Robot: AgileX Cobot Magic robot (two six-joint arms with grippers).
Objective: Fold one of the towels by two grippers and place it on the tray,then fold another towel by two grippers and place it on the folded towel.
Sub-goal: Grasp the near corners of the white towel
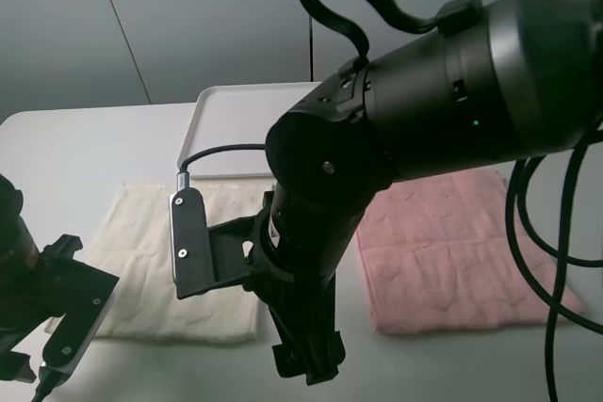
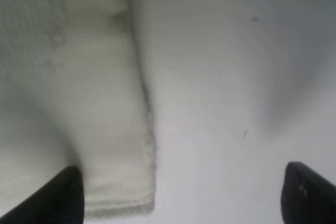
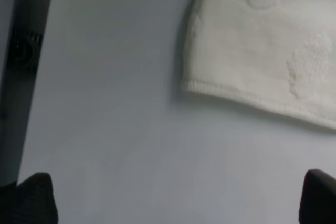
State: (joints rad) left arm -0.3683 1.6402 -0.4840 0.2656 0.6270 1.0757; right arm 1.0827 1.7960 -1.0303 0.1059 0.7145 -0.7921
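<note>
I should close my right gripper on the near corner (image 1: 251, 335) (image 3: 190, 81) of the cream towel, the one on the side toward the pink towel.
The cream towel (image 1: 141, 261) lies flat and unfolded on the white table, left of centre. The pink towel (image 1: 452, 242) lies flat to its right. Behind them sits the white tray (image 1: 236, 124), with nothing visible on the part that shows. My left gripper (image 1: 45, 364) hovers open at the cream towel's near left corner; the left wrist view shows that corner (image 2: 105, 129) by one fingertip (image 2: 63, 195). My right gripper (image 1: 309, 364) hangs open beyond the cream towel's near right corner (image 3: 262, 40), its fingers (image 3: 31, 198) over bare table. Neither holds anything.
The bulky right arm (image 1: 452, 91) crosses the middle of the exterior view and hides part of the tray and both towels' inner edges. Black cables (image 1: 556, 261) hang over the pink towel's right side. A dark strip (image 3: 21, 51) runs along one side of the right wrist view.
</note>
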